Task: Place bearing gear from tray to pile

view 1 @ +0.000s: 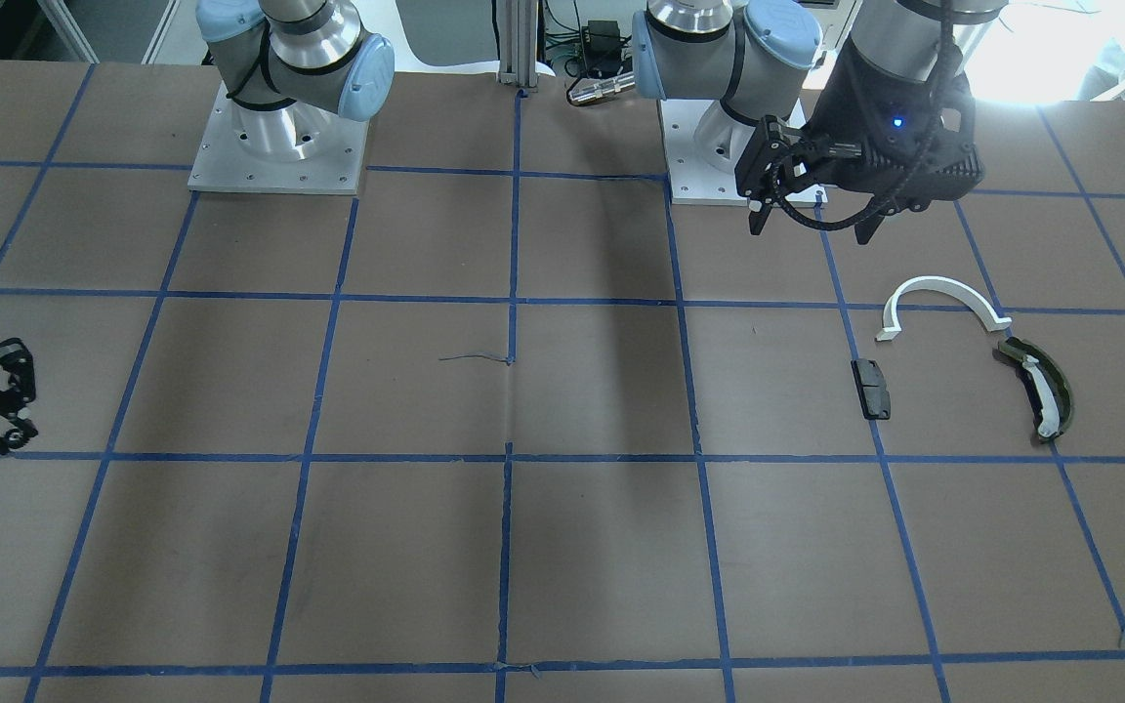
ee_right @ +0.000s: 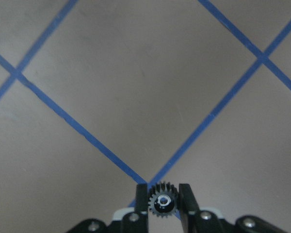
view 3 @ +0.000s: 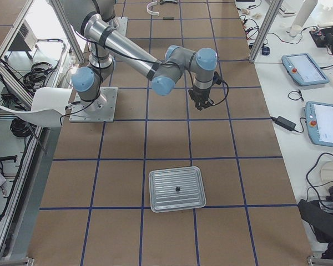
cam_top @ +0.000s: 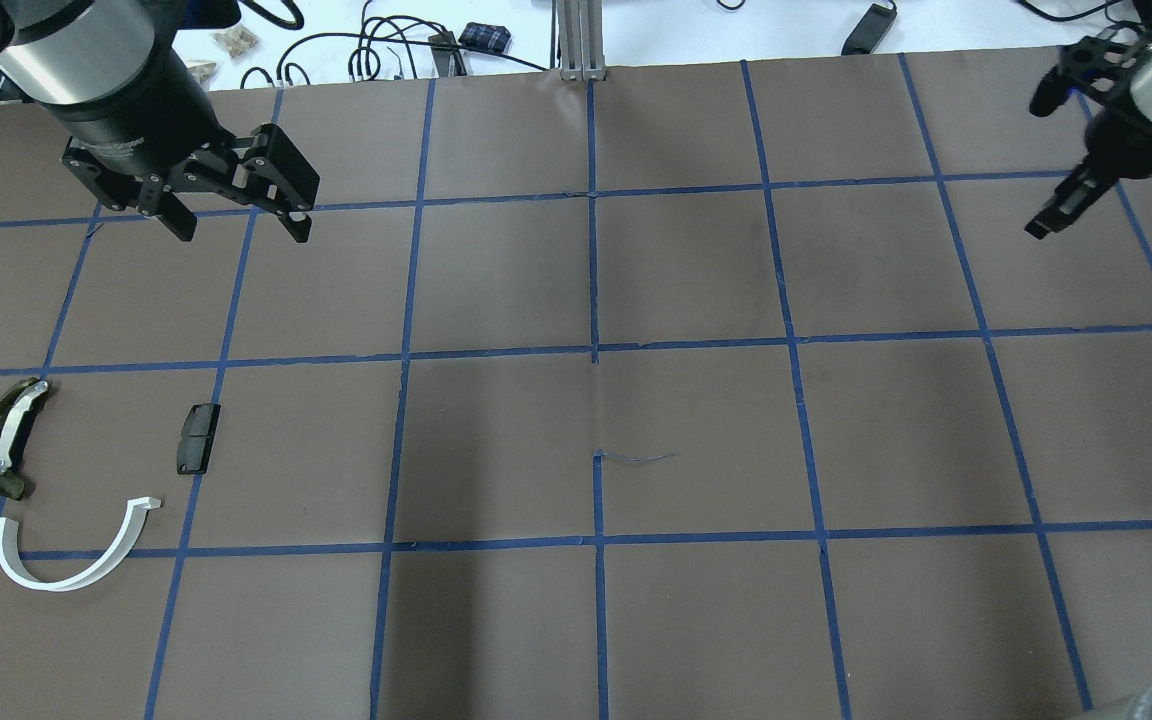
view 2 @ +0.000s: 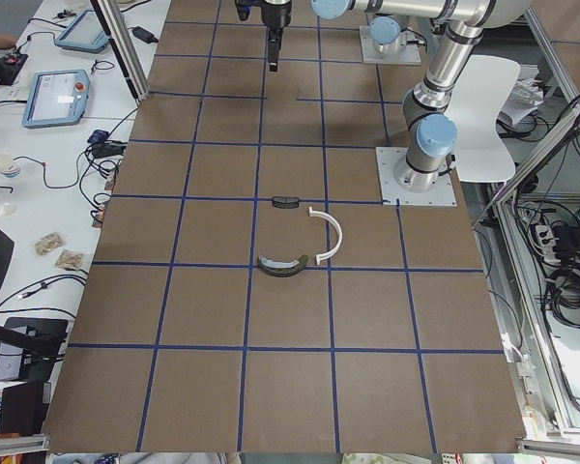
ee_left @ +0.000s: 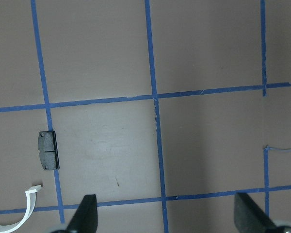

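Note:
I need to release the bearing gear, now held above bare table, with my right gripper beside the mid-table tape crossing (view 1: 511, 449), where the blue line's bare gap starts.
My right gripper (ee_right: 163, 187) is shut on a small black bearing gear (ee_right: 162, 201), held above bare table; it also shows in the overhead view (cam_top: 1038, 226) at the far right and in the right side view (view 3: 201, 105). The metal tray (view 3: 155, 191) lies nearer that camera, with one small dark part (view 3: 178, 189) in it. The pile lies at the other end of the table: a white half-ring arc (cam_top: 61, 583), a dark olive curved piece (cam_top: 1, 440) and a small black block (cam_top: 198, 437). My left gripper (cam_top: 241, 232) is open and empty, above the table beyond the pile.
The brown table (cam_top: 596, 400) carries a blue tape grid. The two arm bases (view 1: 279, 146) stand at the robot's edge. Cables and tablets (view 3: 308, 69) lie on the white bench beyond the far edge. A loose bit of tape (cam_top: 636, 457) lies mid-table.

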{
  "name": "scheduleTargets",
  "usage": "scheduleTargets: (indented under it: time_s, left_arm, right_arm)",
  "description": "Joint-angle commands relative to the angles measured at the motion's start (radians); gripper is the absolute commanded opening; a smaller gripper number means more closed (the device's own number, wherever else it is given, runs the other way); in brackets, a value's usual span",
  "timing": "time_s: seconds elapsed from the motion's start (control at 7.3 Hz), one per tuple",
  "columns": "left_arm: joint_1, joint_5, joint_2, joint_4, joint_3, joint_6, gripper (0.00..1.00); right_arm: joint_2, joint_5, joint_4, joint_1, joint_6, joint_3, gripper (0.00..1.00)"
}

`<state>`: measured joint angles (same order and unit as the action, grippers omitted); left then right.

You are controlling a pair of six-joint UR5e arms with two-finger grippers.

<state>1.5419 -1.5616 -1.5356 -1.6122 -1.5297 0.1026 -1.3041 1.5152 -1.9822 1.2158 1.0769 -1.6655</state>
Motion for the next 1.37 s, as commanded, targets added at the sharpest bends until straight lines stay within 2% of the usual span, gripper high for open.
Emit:
scheduleTargets:
  time_s: [0.0, 0.27, 0.41, 0.55, 0.68, 0.82, 1.1, 1.23]
  left_arm:
    - [0.0, 0.0, 0.0, 0.0, -0.001, 0.0, 1.0]
    - [0.0, 0.0, 0.0, 0.0, -0.001, 0.002, 1.0]
    - [-0.002, 0.0, 0.0, 0.0, -0.003, 0.005, 1.0]
    - [0.0, 0.0, 0.0, 0.0, -0.003, 0.003, 1.0]
    - [0.0, 0.0, 0.0, 0.0, -0.003, 0.002, 1.0]
    - [0.0, 0.0, 0.0, 0.0, -0.003, 0.002, 1.0]
    - [-0.005, 0.0, 0.0, 0.0, -0.009, 0.006, 1.0]
    - [-0.002, 0.0, 0.002, 0.0, -0.013, 0.003, 1.0]
  right_arm:
    - [0.044, -0.006, -0.021, 0.227, -0.383, 0.001, 0.0]
    - [0.097, 0.008, -0.124, 0.498, -0.765, 0.0, 0.0]
    - [0.132, 0.005, -0.147, 0.601, -0.945, 0.0, 0.0]
    - [0.19, 0.01, -0.224, 0.705, -1.127, 0.0, 0.0]
    - [0.251, 0.101, -0.266, 0.766, -1.178, 0.0, 0.0]
    - [0.267, 0.132, -0.265, 0.78, -1.178, 0.001, 0.0]
    - [0.263, 0.1, -0.268, 0.766, -1.179, -0.004, 0.99]
    - [0.252, 0.047, -0.267, 0.733, -1.164, 0.004, 1.0]
